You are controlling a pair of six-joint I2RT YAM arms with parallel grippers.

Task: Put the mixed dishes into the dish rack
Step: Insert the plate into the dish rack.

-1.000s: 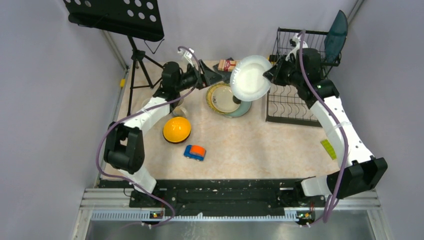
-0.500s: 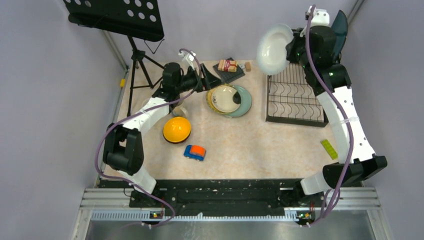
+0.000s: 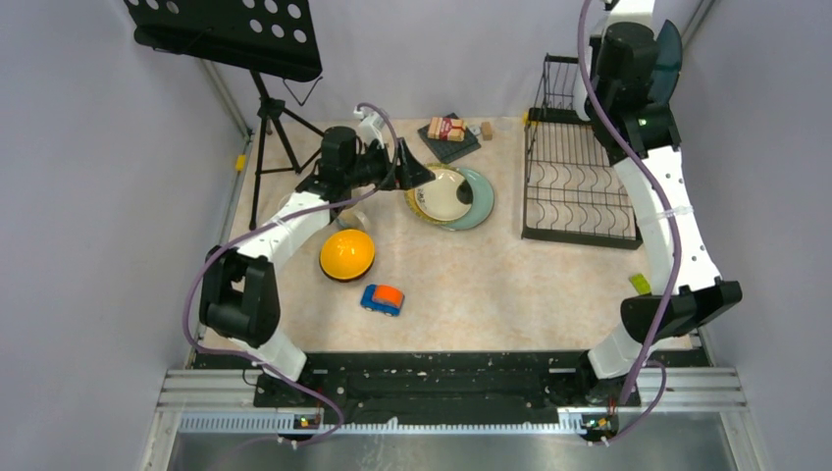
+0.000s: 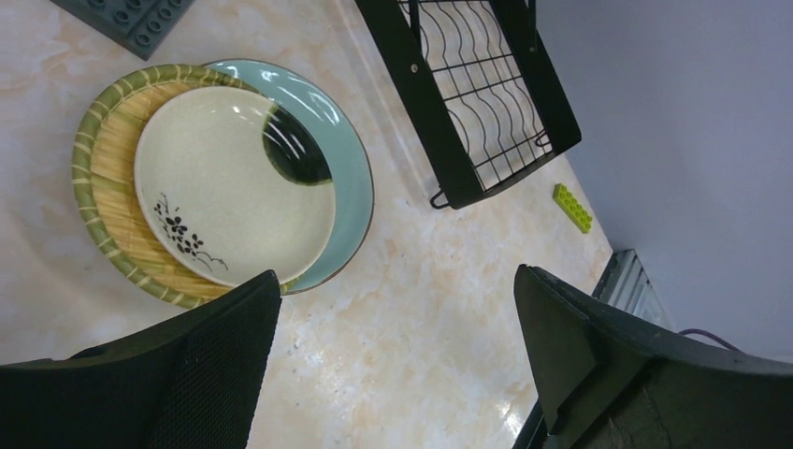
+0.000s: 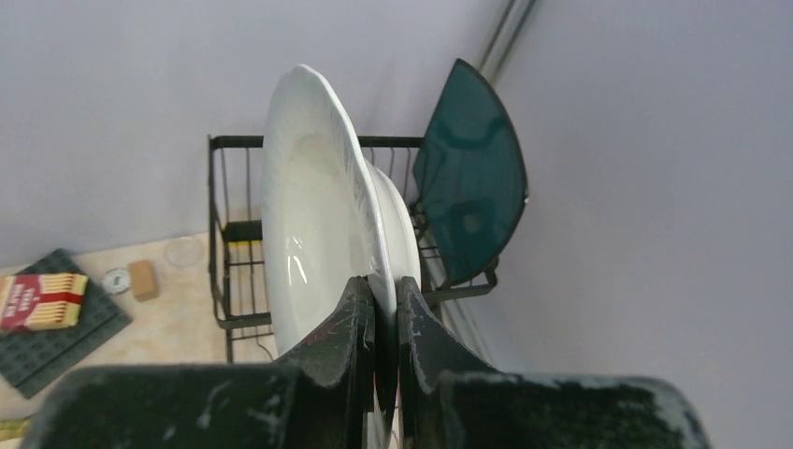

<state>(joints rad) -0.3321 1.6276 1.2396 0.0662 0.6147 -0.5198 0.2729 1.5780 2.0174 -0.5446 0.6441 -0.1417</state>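
I will use my right gripper to set the white plate down on edge in the raised basket [image 3: 639, 67] [image 5: 423, 220] next to the dark teal plate.
My right gripper [image 5: 385, 290] is shut on the rim of a white round plate [image 5: 313, 206], held on edge high above the far end of the black dish rack [image 3: 574, 186]. In the top view the raised right arm hides this plate. A dark teal plate [image 5: 468, 178] stands in the rack's raised basket. My left gripper [image 4: 395, 281] is open and holds nothing, low over the table beside a stack: a cream plate [image 4: 234, 182] on a yellowish striped plate [image 4: 103, 187] on a mint-green plate [image 4: 346, 159]. An orange-yellow bowl [image 3: 346, 254] stands upright near the left arm.
A blue-and-orange toy car [image 3: 382, 298] sits in front of the bowl. A packet on a dark mat [image 3: 448, 132] lies at the back. A music stand [image 3: 226, 34] stands at the back left. A green brick [image 3: 640, 285] lies in front of the rack.
My right arm has swung the white plate up and back, from beside the stack to above the rack's far end. The left gripper has edged down and to the front beside the stack.
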